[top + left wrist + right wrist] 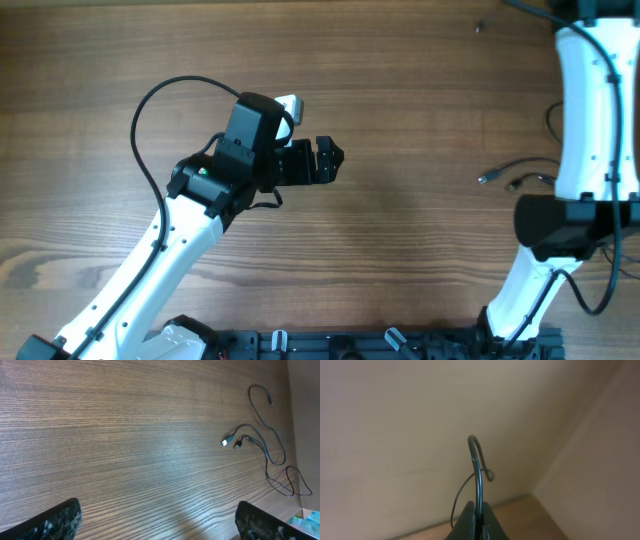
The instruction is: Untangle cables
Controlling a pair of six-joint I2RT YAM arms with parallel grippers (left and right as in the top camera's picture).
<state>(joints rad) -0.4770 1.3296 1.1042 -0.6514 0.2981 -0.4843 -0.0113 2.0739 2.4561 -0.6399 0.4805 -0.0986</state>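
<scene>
Next, I let go of the cable with my right gripper on the wood (568, 80) past the grey plugs, toward the far edge of the table.
The cables (262, 445) are thin black cords lying looped on the wooden table at the right of the left wrist view, with two small grey plugs (228, 441) side by side. From overhead the cables (525, 165) lie just left of the right arm. My left gripper (157, 525) hovers over bare wood well left of them, open and holding nothing. My right gripper (479, 507) is raised toward a beige wall and is shut on one cable (479, 472), which arches up out of the jaws. The overhead view does not show the right gripper.
The white right arm (585, 120) stands over the table's right side and leaves the top edge. A thick black arm cable (150, 110) loops beside the left arm. A small dark speck (478, 27) lies at the far right. The table edge (295, 420) is near the cords.
</scene>
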